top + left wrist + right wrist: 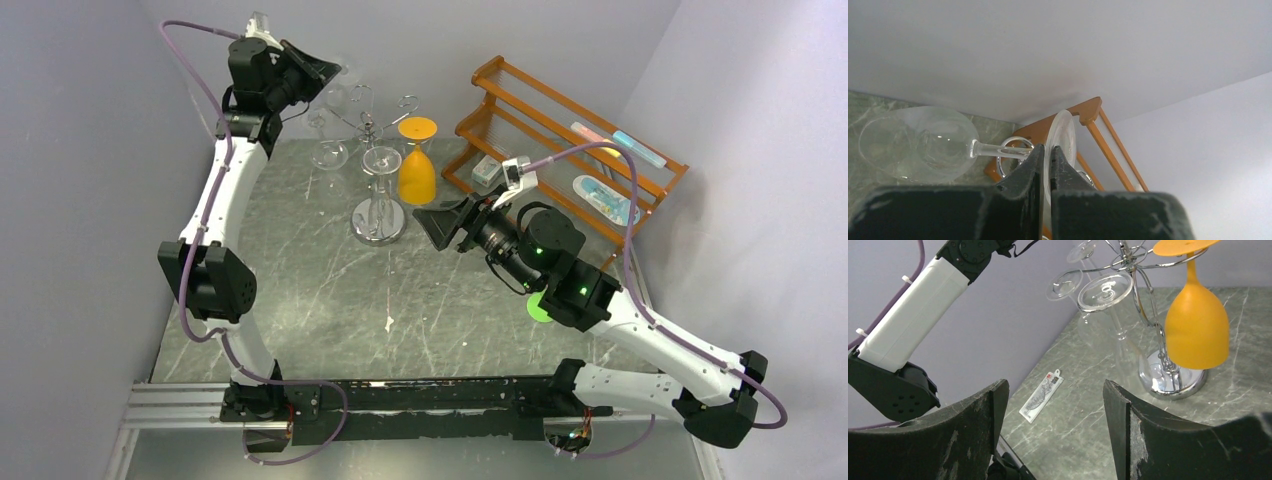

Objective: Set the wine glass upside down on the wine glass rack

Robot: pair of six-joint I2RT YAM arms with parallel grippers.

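Note:
I should let go of the clear wine glass with my left gripper on the rack's empty curled arm (pixel 356 97) (pixel 1016 156) closest to the back wall. The glass is now upside down beside the rack's arms.
My left gripper (pixel 1047 152) is shut on the round foot of a clear wine glass (pixel 918 142). The glass is upside down, with its stem running down to the bowl. In the top view the left gripper (pixel 325 72) is high at the back left, beside the curled arms of the chrome wine glass rack (pixel 373 128). An orange glass (pixel 417 165) and two clear glasses (pixel 381 160) hang upside down on the rack. My right gripper (pixel 440 222) is open and empty, just right of the rack's mirrored base (pixel 378 222). The right wrist view shows the rack (pixel 1173 382) and the orange glass (pixel 1196 330).
An orange-brown wooden shelf (pixel 560 150) with small packets stands at the back right. A green disc (pixel 540 308) lies under the right arm. A flat white packet (pixel 1042 396) lies on the marble table near the left wall. Walls close in on the left, back and right.

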